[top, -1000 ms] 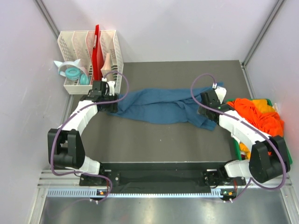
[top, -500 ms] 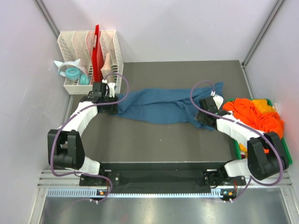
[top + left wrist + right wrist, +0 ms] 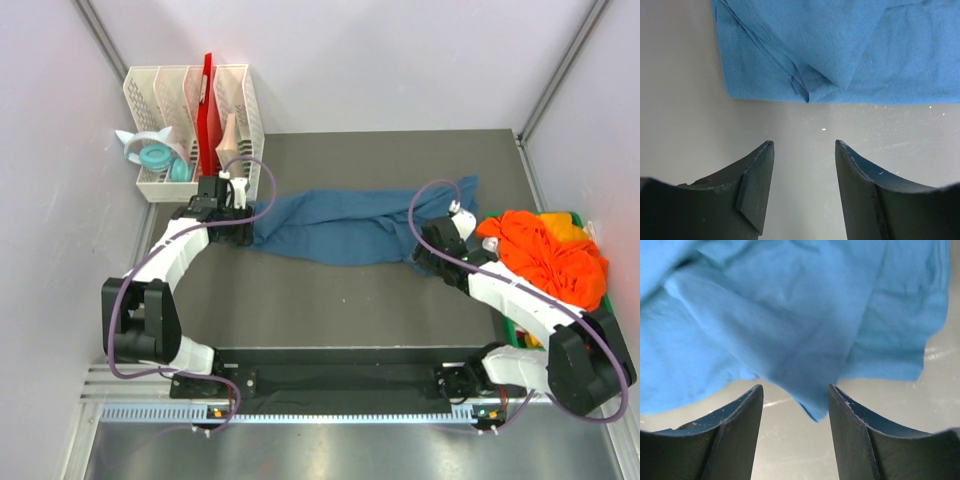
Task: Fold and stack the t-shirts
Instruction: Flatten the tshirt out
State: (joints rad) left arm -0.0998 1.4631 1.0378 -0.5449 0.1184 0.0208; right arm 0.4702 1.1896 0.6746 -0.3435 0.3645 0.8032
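The blue t-shirt's folded corner lies loose under my right gripper in the bunched cloth, so I will pinch that corner [image 3: 816,406] and lift both shirt ends to spread it.
A teal-blue t-shirt [image 3: 340,230] lies bunched in a long band across the dark mat. My left gripper [image 3: 243,232] sits at its left end. In the left wrist view that gripper [image 3: 804,145] is open over bare mat, and the shirt's folded hem [image 3: 840,45] lies just ahead of the fingertips. At the shirt's right end, my right gripper [image 3: 425,258] is open. From the right wrist view, a corner of the blue shirt [image 3: 790,315] hangs down between that gripper's [image 3: 795,387] spread fingertips, unclamped. A heap of orange t-shirts [image 3: 550,250] fills the right side.
The orange heap rests in a green bin [image 3: 512,322] at the mat's right edge. A white slotted rack [image 3: 190,100] with a red item [image 3: 208,110] and cat-ear headphones [image 3: 152,155] stands at the back left. White walls close in on three sides.
My right gripper has slid nearer and slightly left along the shirt's right end, and its jaws have narrowed a little. The left arm has barely moved.
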